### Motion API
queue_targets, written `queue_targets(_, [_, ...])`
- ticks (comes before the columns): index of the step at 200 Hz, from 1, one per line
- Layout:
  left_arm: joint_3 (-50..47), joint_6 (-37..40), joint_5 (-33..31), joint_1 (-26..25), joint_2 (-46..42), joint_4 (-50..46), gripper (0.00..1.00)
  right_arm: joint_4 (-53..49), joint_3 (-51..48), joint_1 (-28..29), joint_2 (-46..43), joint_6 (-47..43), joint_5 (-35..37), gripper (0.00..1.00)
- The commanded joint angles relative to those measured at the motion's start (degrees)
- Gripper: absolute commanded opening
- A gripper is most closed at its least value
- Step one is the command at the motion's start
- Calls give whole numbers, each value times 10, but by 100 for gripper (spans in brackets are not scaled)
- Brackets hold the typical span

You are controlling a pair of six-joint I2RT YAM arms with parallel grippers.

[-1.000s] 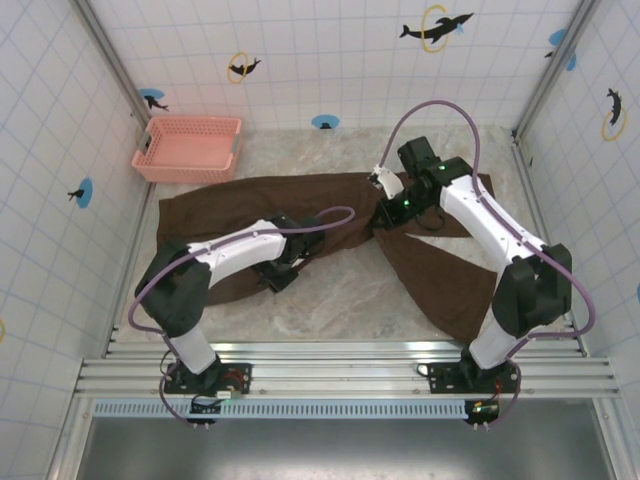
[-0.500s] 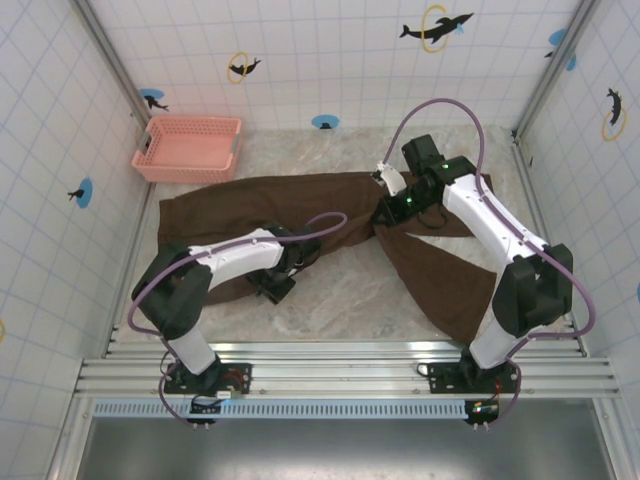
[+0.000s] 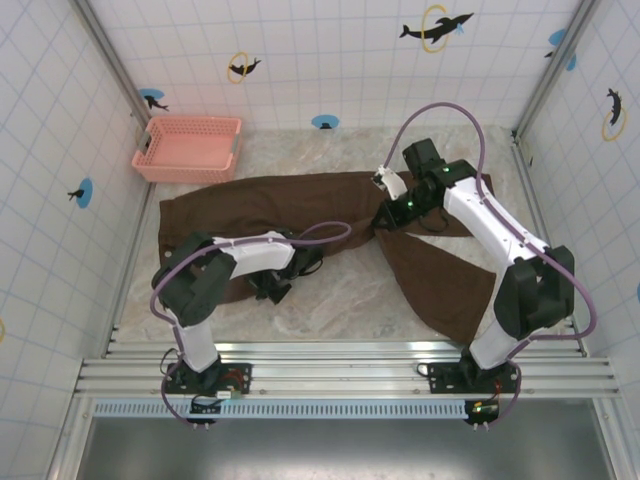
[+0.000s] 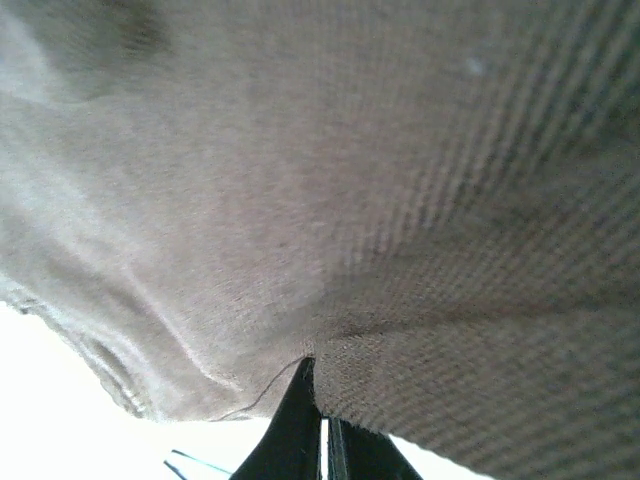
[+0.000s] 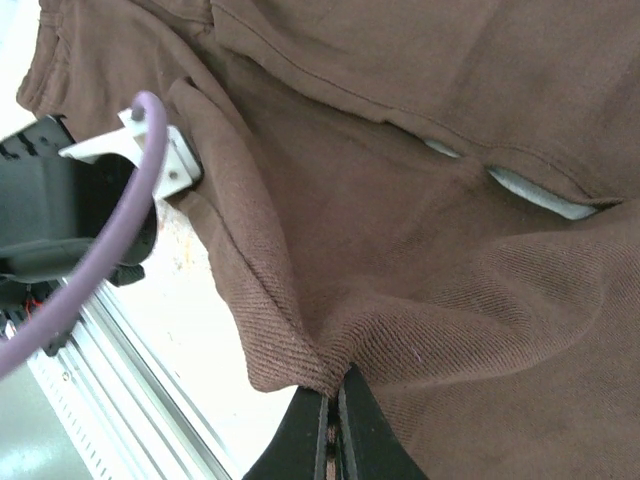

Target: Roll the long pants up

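The slanting leg of the pants trails toward the bar while my right gripper pinches a fold mid-pants. Next, I will lay the fold outward, then take that leg's end (image 3: 466, 324).
The long pants (image 3: 260, 200) lie spread on the marble table, the waist at the left, one leg running right along the back, the other slanting to the front right. My left gripper (image 3: 272, 287) sits at the near side edge of the pants' upper part. Close up, its black jaws (image 4: 322, 420) stand shut on the brown twill (image 4: 350, 200), which drapes over the fingers. My right gripper (image 3: 385, 217) is partway down the near leg. Its jaws (image 5: 333, 420) pinch a raised fold of the pants (image 5: 400, 250).
A pink mesh basket (image 3: 188, 147) stands at the back left, just beyond the waist end of the pants. The left arm with its purple cable (image 5: 110, 240) shows beside the fold. The aluminium rail (image 3: 340, 375) runs along the table's near edge. Tiled walls close three sides.
My left gripper has stayed in much the same spot on the pants' upper part, while its elbow has shifted a little to the right. The right gripper has barely shifted.
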Motion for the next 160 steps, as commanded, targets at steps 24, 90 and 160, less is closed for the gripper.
queue_targets(24, [69, -15, -84, 8, -106, -120, 0, -32, -22, -6, -21, -45, -12, 1])
queue_targets(90, [188, 112, -138, 173, -169, -140, 0, -98, -50, -9, -19, -88, 32, 2])
queue_targets(160, [364, 278, -136, 312, -13, -61, 0, -151, 149, -27, 141, -83, 151, 1])
